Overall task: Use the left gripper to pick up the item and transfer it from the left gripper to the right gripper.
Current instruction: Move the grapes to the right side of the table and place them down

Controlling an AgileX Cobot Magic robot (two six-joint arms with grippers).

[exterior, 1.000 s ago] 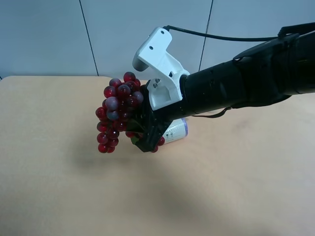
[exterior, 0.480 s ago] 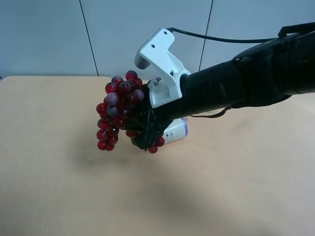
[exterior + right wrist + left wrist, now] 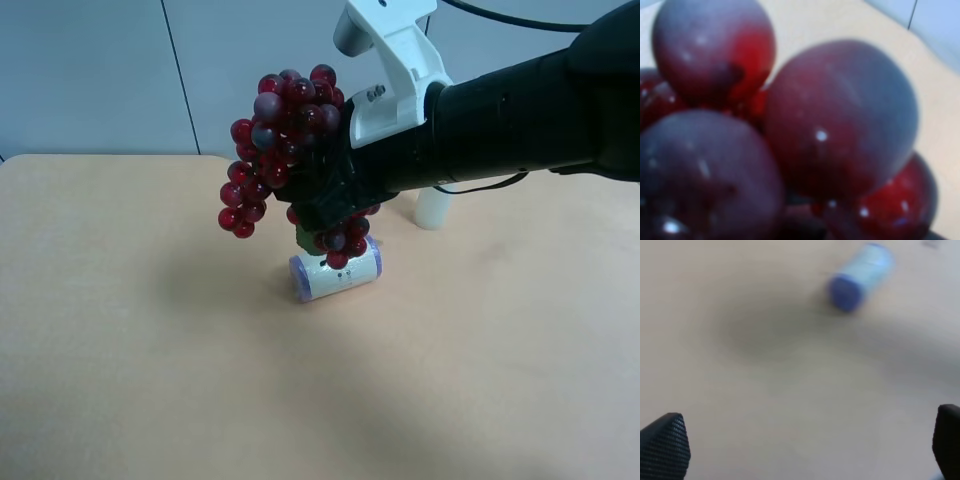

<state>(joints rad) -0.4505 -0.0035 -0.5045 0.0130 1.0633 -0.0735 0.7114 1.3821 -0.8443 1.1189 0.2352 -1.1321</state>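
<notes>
My right gripper needs to let go of the grapes on the open table (image 3: 481, 281) just in front of the pale candle. The grapes now hang in the air above it.
The item, a bunch of dark red and purple grapes (image 3: 285, 130), hangs in the air above the table, held by the black fingers of my right gripper (image 3: 325, 200), the arm with the white angular bracket (image 3: 395, 60) coming in from the exterior high view's right. The grapes fill the right wrist view (image 3: 840, 120), blurred and very close. A bit of green leaf shows under the fingers. My left gripper (image 3: 807, 440) is open and empty above the bare table; only its two black ridged fingertips (image 3: 665, 445) show, far apart. It is out of the exterior high view.
A white wrapped roll with purple ends (image 3: 335, 272) lies on the tan table (image 3: 120, 350) just below the grapes; it also shows in the left wrist view (image 3: 860, 275). A pale upright candle (image 3: 432, 208) stands behind the right arm. A grey wall is at the back.
The right arm has lifted the grapes up and a little toward the exterior high view's right, uncovering the roll and the candle.
</notes>
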